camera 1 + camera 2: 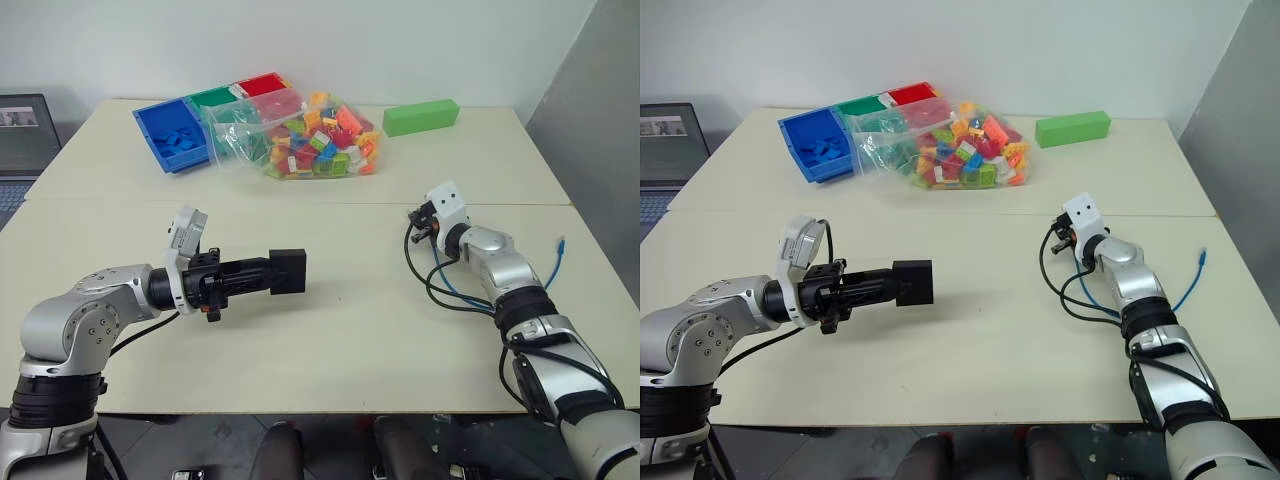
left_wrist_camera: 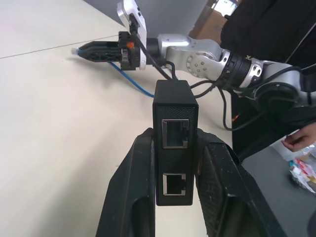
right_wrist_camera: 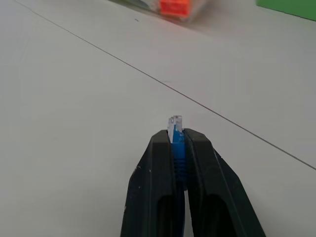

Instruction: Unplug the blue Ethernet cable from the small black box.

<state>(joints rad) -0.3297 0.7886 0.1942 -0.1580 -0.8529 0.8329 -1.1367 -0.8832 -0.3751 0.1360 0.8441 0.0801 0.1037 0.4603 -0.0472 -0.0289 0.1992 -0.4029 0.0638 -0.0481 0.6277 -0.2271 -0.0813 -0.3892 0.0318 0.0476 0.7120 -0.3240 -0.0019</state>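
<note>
Next, I let go of the small black box with my left gripper on the table just this side of the seam (image 1: 219,226), below the blue bin.
My left gripper (image 1: 262,273) is shut on the small black box (image 1: 288,271) and holds it level above the table, pointing toward the right arm. In the left wrist view the box (image 2: 175,106) sits between the fingers (image 2: 133,197), and both of its port openings are empty. My right gripper (image 3: 176,136) is shut on a clear plug of the blue Ethernet cable (image 3: 176,124), low over the table and well apart from the box. From that gripper (image 1: 415,220) the cable (image 1: 450,285) trails back beside the arm, and its other plug (image 1: 561,243) lies on the table.
At the far side of the table stand a blue bin (image 1: 175,135) with green and red bins behind it, a clear bag of coloured bricks (image 1: 310,135) and a green block (image 1: 420,116). A laptop (image 1: 25,135) sits at the far left. A person's hand (image 2: 298,140) shows behind the right arm.
</note>
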